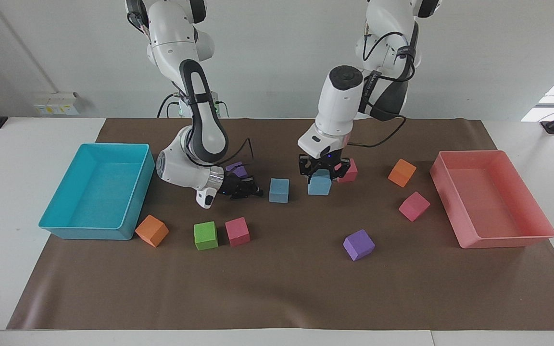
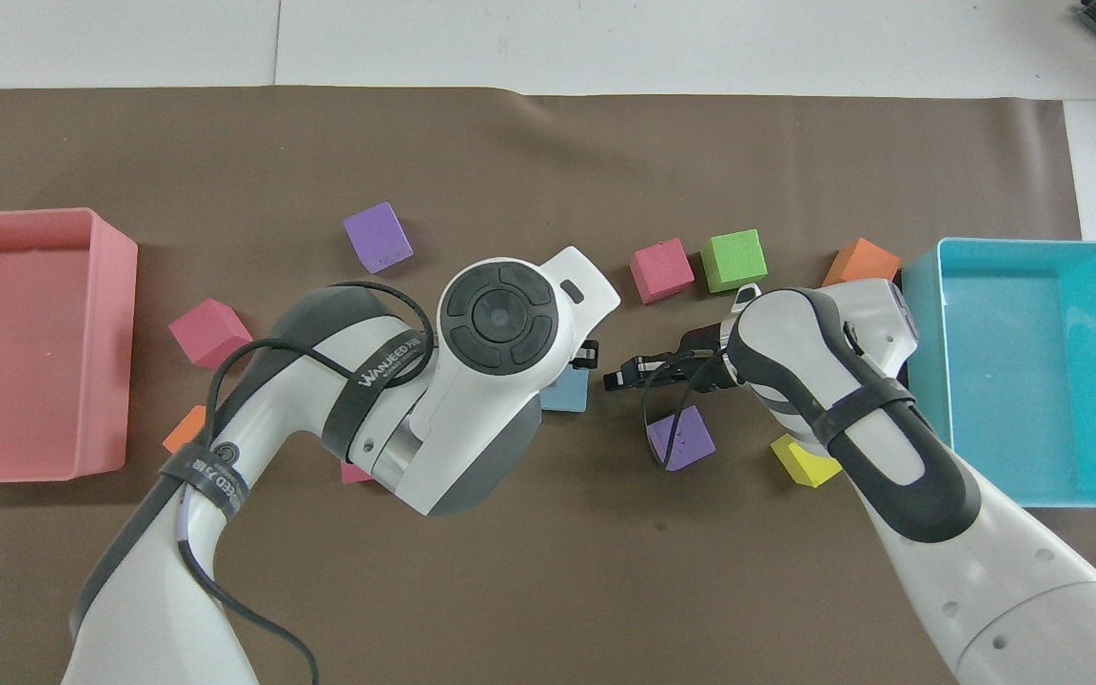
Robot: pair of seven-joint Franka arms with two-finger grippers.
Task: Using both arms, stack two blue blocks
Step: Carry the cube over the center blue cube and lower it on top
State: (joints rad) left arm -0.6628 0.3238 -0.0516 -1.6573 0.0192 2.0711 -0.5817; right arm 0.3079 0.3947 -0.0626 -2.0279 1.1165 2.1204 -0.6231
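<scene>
Next, my left gripper lets go of the second blue block on top of the blue block point(image 2: 562, 384) that sits near my right gripper. The second block is now held well above the mat, higher than the top of the other blue block.
One blue block point(image 1: 279, 190) rests on the brown mat near the middle. My left gripper point(image 1: 322, 176) is shut on the second blue block point(image 1: 319, 187) and holds it well above the mat, higher than the top of the resting one and a little to its side, toward the left arm's end. In the overhead view the left arm's wrist point(image 2: 500, 319) hides the held block and part of the resting blue block point(image 2: 567, 396). My right gripper point(image 1: 253, 191) lies low and level on the resting block's other flank, shut and empty, with its fingertips point(image 2: 613, 379) a short gap from that block.
A turquoise tray point(image 1: 99, 192) stands at the right arm's end and a pink tray point(image 1: 493, 202) at the left arm's end. Loose cubes lie around: purple point(image 1: 358, 244), pink point(image 1: 414, 206), orange point(image 1: 402, 172), green point(image 1: 206, 235), pink point(image 1: 237, 231), orange point(image 1: 152, 230), yellow point(image 2: 803, 461).
</scene>
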